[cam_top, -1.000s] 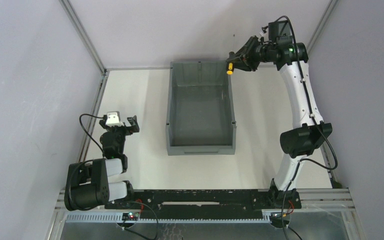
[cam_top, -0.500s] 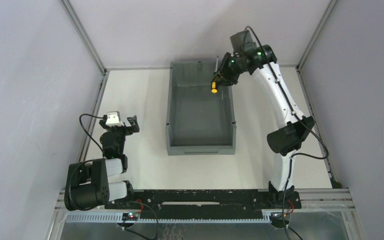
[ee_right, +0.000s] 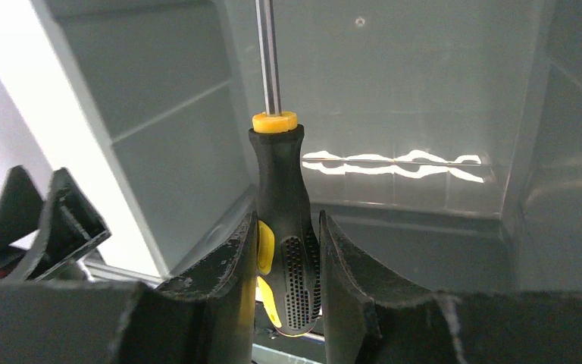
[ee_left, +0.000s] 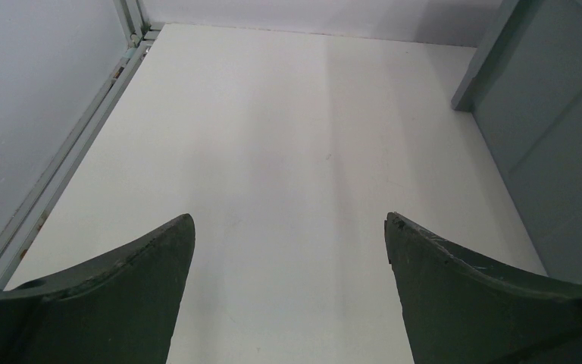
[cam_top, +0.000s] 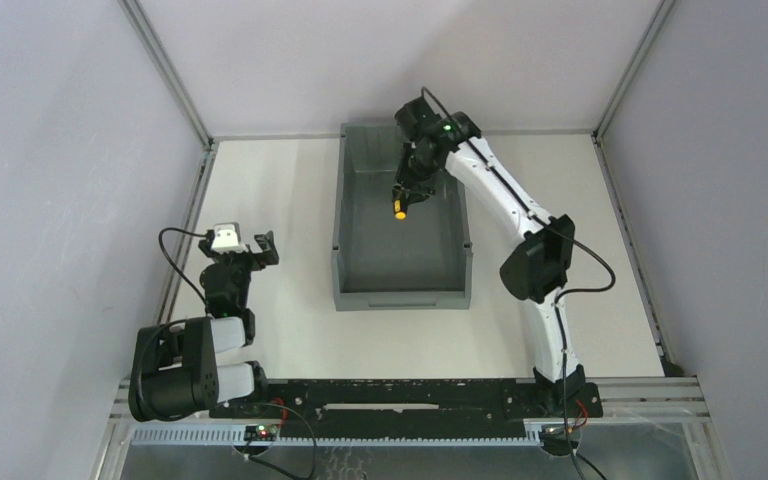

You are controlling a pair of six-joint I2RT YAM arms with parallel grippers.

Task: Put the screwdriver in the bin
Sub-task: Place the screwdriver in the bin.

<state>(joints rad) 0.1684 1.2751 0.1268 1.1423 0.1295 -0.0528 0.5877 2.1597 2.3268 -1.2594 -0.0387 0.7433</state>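
My right gripper needs to let go of the screwdriver on the middle of the grey bin's bottom [cam_top: 402, 228] [ee_right: 364, 45], halfway between the sides.
My right gripper [cam_top: 407, 190] is shut on the screwdriver [cam_top: 399, 207] and holds it over the inside of the grey bin [cam_top: 400, 298], in its far half about midway between the left and right walls. In the right wrist view the black-and-yellow handle [ee_right: 280, 182] sits clamped between both fingers of the gripper [ee_right: 288, 220]. The thin shaft [ee_right: 267, 61] points away toward the bin's inner walls [ee_right: 394, 91]. My left gripper [cam_top: 243, 250] is open and empty, low over the table left of the bin. Its fingers stand wide apart in the left wrist view [ee_left: 289, 220].
The bin's outer left wall [ee_left: 553, 136] stands to the right of my left gripper. A metal frame rail [cam_top: 185, 240] runs along the table's left edge and enclosure walls surround the table. Bare white tabletop [cam_top: 280, 190] lies between the rail and the bin.
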